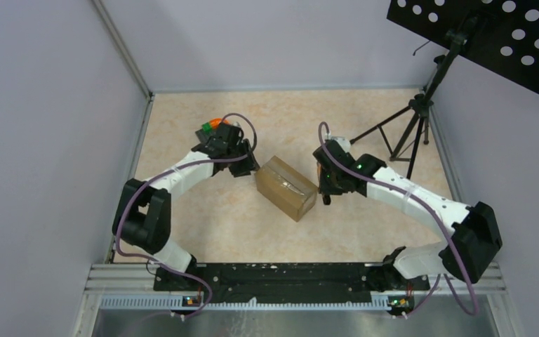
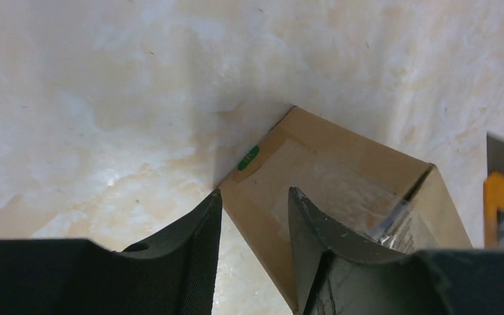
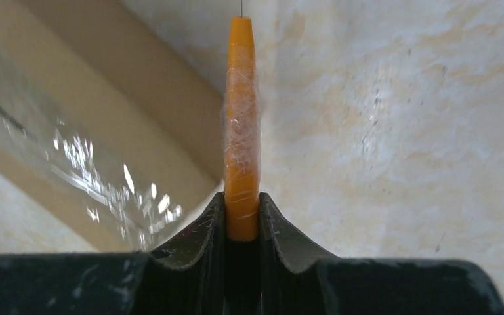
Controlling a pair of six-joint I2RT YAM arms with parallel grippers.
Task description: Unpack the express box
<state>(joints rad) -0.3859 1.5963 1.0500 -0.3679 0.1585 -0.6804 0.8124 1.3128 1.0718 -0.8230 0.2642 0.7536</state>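
My left gripper needs to pinch the seam at the box's taped end (image 2: 394,222) and swing the express box straight, since it lies slanted under that gripper's open fingers.
The express box (image 1: 285,187) is a brown carton lying slantwise mid-table, with clear tape along its top seam. My left gripper (image 1: 249,168) is open at the box's far-left end. In the left wrist view its fingers (image 2: 197,249) straddle the box's short upright edge (image 2: 341,177), one beside the box and one over its taped end. My right gripper (image 1: 326,196) is at the box's right end, shut on an orange utility knife (image 3: 241,131) that points forward, with the box (image 3: 105,131) just to its left. The knife also shows in the left wrist view (image 2: 502,203).
A black tripod stand (image 1: 414,126) stands at the back right under a black perforated board (image 1: 491,35). Grey walls close in the table on the left, back and right. A black rail (image 1: 281,277) runs along the near edge.
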